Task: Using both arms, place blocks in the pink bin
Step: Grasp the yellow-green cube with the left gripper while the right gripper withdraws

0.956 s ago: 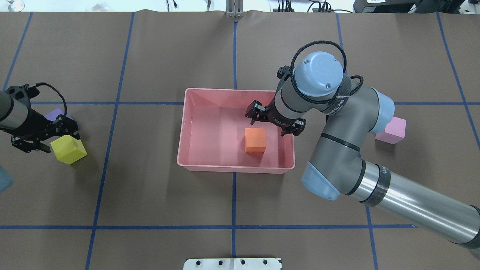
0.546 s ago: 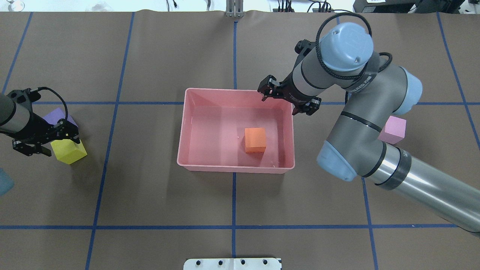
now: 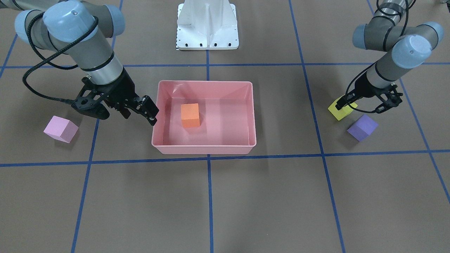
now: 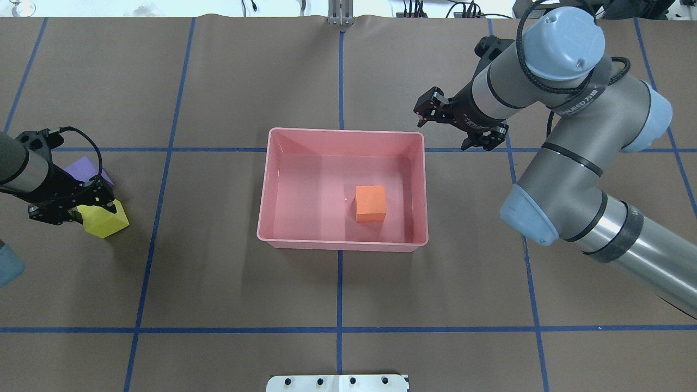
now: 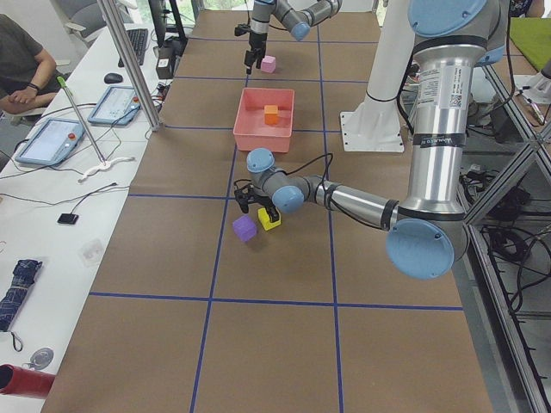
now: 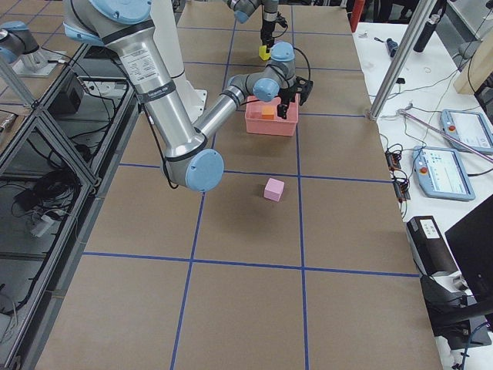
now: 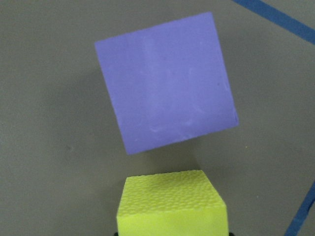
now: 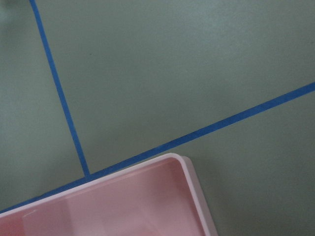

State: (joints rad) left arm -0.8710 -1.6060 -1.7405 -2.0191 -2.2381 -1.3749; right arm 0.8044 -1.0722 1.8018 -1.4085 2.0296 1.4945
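Note:
Next, my left gripper lets go of the yellow block from above the pink bin's bottom, beside the orange block (image 3: 224, 105).
The pink bin (image 4: 343, 243) (image 3: 204, 150) holds the orange block (image 4: 371, 203) (image 3: 190, 115). My right gripper (image 4: 457, 125) (image 3: 123, 112) is open and empty, hanging above the table just past the bin's far right corner (image 8: 192, 196). My left gripper (image 4: 71, 209) (image 3: 365, 102) is down over the yellow block (image 4: 106, 220) (image 3: 340, 110) (image 7: 172, 206), fingers tight against its sides; the block rests on the table. The purple block (image 4: 84, 167) (image 3: 362, 127) (image 7: 165, 81) lies just beyond it. The light pink block (image 3: 60, 129) (image 6: 274, 189) lies right of the bin, hidden by my right arm in the overhead view.
The white pedestal base (image 3: 207, 31) (image 4: 337, 383) stands at the robot's edge of the table. Blue tape lines cross the brown table cover. A side bench with tablets (image 5: 52, 138) and an operator runs along the far edge.
My right gripper has risen from the bin and moved to its far right corner, leaving the orange block inside. My left gripper has come down around the yellow block, which shifted slightly.

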